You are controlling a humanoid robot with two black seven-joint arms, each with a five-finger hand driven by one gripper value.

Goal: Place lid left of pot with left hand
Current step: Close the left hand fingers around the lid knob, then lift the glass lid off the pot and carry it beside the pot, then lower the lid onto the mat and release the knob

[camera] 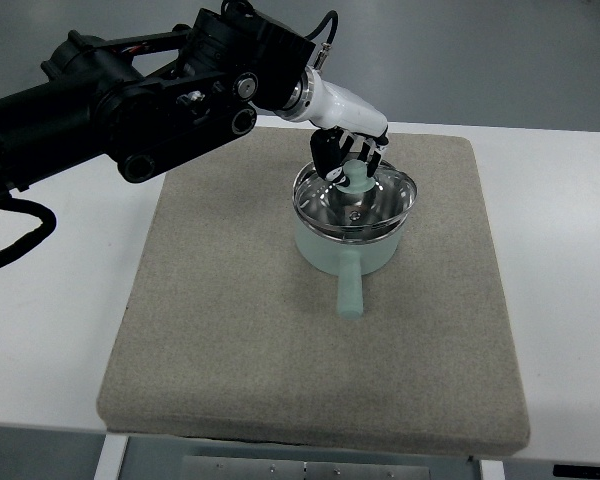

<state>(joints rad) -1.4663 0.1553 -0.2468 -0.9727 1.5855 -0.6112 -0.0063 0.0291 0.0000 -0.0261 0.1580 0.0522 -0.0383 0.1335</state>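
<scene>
The glass lid will leave my left gripper on the grey mat's far corner (220, 187) near my black arm.
A pale green pot (325, 253) with a straight handle (350, 290) pointing toward me stands on the grey mat (230, 330), right of its middle. A glass lid (358, 205) with a steel rim and a pale green knob (357, 180) sits over the pot, tilted, its right side a little raised. My left hand (348, 155), white with black fingers, reaches in from the upper left and has its fingers curled around the knob. The right arm does not show.
The mat lies on a white table (560, 250). My black left arm (130, 100) crosses the upper left of the view, with cables hanging at the left edge. Bare mat stretches left of the pot.
</scene>
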